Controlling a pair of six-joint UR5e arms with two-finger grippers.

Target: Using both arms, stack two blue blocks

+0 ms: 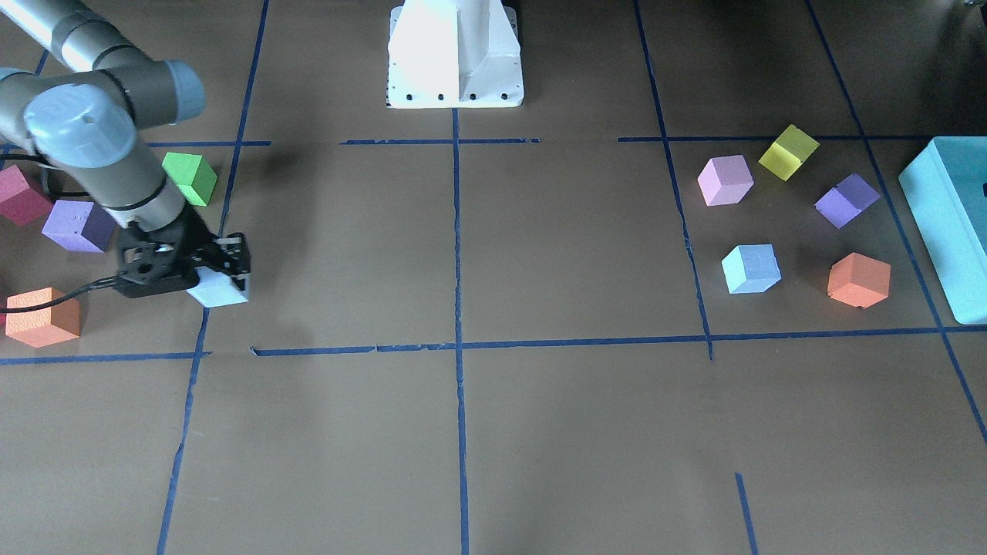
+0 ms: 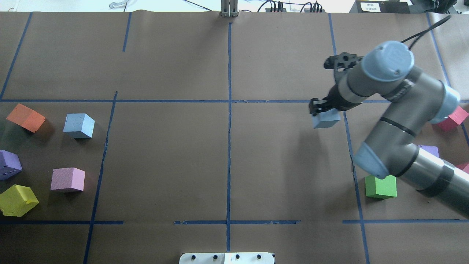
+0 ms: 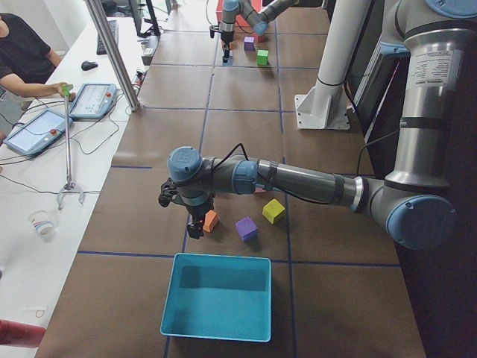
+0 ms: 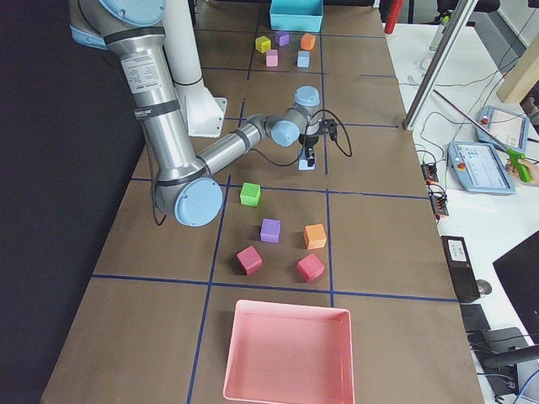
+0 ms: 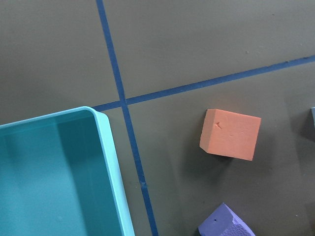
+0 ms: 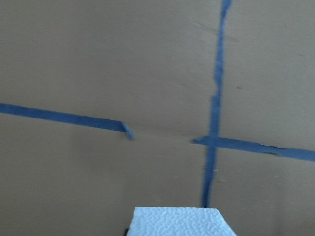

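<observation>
Next, I set the pale blue block down with my right gripper on the centre line [image 1: 453, 277] between the white stand and tape crossing.
My right gripper [image 2: 322, 110] is shut on one pale blue block [image 2: 326, 119] and holds it a little above the table, right of the centre line. It shows at the left of the front view [image 1: 220, 274] with the block [image 1: 218, 293], whose top shows in the right wrist view [image 6: 179, 221]. The other blue block [image 2: 78, 125] rests on the table left of the centre line, at the right of the front view [image 1: 750, 268]. My left gripper [image 3: 195, 228] shows only in the left side view, above the cubes near the teal bin; I cannot tell whether it is open.
A teal bin [image 1: 952, 223] stands past the left cubes: orange [image 2: 25, 117], purple [image 2: 9, 165], pink [image 2: 67, 179], yellow [image 2: 16, 200]. A green cube [image 2: 381, 186] and other cubes lie under the right arm. A pink tray [image 4: 286, 353] is at the right end.
</observation>
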